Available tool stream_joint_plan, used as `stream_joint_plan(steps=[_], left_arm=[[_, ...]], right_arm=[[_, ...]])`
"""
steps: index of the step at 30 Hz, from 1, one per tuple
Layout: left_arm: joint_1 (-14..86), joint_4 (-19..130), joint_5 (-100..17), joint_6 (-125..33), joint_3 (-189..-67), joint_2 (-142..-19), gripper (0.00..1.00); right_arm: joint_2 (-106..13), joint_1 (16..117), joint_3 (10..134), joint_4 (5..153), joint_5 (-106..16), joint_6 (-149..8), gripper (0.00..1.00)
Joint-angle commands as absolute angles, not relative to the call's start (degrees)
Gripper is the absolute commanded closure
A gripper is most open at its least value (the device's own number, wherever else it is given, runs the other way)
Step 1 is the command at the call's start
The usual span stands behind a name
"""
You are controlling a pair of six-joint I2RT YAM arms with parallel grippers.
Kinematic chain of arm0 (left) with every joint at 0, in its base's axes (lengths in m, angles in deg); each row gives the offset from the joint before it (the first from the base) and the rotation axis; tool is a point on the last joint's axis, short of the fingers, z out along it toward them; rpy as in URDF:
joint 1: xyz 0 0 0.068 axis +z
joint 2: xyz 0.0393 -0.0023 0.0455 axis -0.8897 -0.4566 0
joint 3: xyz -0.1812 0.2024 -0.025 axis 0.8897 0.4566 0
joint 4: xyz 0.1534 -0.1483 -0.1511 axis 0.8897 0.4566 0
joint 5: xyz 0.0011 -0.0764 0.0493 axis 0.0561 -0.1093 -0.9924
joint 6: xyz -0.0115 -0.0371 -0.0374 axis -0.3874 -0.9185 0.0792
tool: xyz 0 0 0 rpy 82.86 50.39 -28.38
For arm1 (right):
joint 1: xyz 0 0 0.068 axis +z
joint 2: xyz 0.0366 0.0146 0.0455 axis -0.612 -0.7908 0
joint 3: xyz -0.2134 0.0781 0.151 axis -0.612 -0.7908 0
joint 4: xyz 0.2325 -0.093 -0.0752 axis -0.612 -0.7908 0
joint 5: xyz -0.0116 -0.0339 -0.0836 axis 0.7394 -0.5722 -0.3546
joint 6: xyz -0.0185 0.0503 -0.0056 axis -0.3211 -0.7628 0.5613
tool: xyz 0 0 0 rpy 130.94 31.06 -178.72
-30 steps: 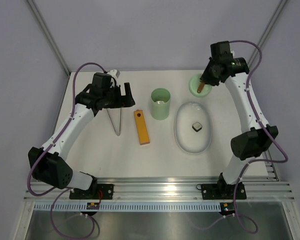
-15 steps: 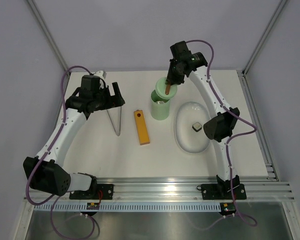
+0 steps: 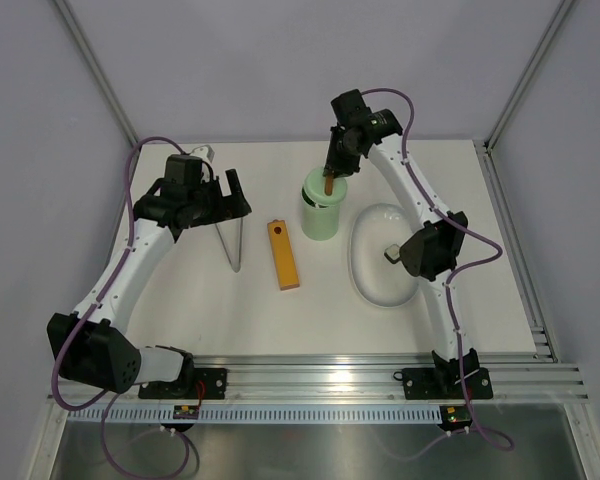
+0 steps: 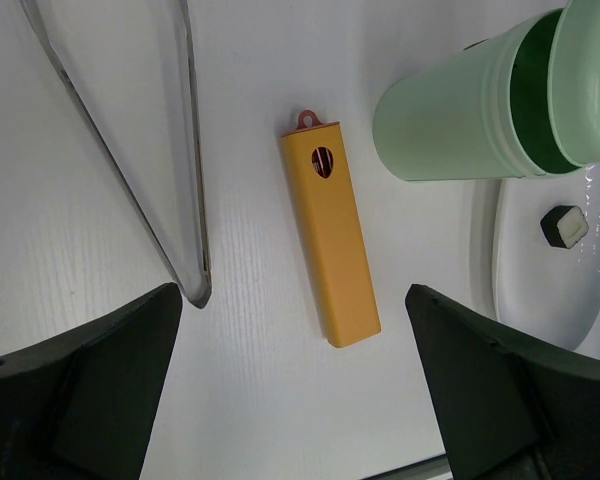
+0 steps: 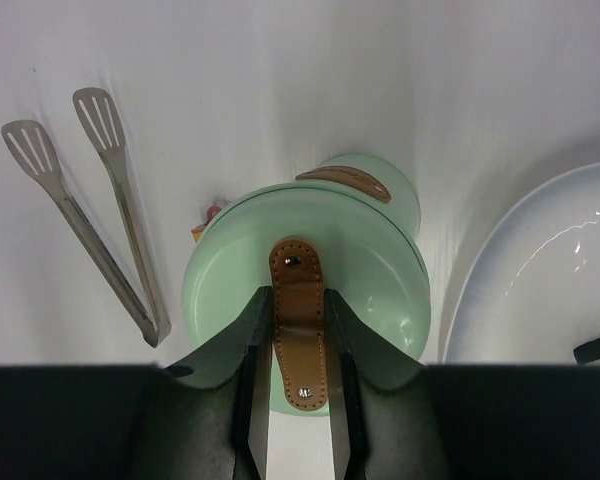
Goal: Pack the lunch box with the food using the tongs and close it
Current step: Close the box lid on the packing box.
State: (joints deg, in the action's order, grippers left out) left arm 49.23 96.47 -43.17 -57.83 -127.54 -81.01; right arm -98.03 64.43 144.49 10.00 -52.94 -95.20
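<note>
I need to let go of the round green lid, now tilted at the box's opening, with my right gripper only once the lid is seated level on the mint-green lunch box's opening (image 3: 311, 194).
The mint-green lunch box (image 3: 320, 218) stands upright mid-table. My right gripper (image 3: 332, 170) hangs just above it, shut on the brown strap handle (image 5: 298, 300) of the round green lid (image 5: 370, 280). The lid sits tilted at the box's mouth, and the left wrist view shows a dark gap between lid (image 4: 592, 90) and box (image 4: 440, 120). One dark-and-white food cube (image 4: 564, 226) lies on the white plate (image 3: 372, 285). The grey tongs (image 3: 232, 238) lie flat on the table, left of the box. My left gripper (image 3: 230, 192) hovers open above them, holding nothing.
A long orange block (image 3: 284, 255) lies between the tongs and the lunch box. The right arm's elbow (image 3: 430, 250) hangs over the plate and partly covers the cube from above. Frame posts rise at the table's back corners.
The right arm has carried the lid from the table's back right corner leftward to over the lunch box. The left arm has drawn back a little to the left, still open.
</note>
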Motion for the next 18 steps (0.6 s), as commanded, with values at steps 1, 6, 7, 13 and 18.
stream_joint_plan(steps=[1,6,7,13,18], left_arm=[[49.21,94.01,-43.05,-57.72,-127.56,-79.97,0.01],[49.12,94.1,-42.7,-57.81,-127.29,-80.33,0.01],[49.21,94.1,-42.7,-57.81,-127.21,-80.33,0.01],[49.21,94.19,-42.62,-57.64,-126.77,-80.15,0.01],[49.21,94.36,-42.7,-57.46,-126.77,-79.8,0.01]], right_arm=[[-98.72,66.03,146.95,10.77,-51.52,-94.87,1.0],[-99.42,67.0,146.95,10.24,-52.31,-94.7,1.0],[-99.51,67.18,146.96,10.33,-52.4,-94.7,1.0],[-99.34,68.23,147.48,10.77,-52.84,-94.87,1.0],[-98.63,69.29,147.57,10.5,-56.7,-94.61,1.0]])
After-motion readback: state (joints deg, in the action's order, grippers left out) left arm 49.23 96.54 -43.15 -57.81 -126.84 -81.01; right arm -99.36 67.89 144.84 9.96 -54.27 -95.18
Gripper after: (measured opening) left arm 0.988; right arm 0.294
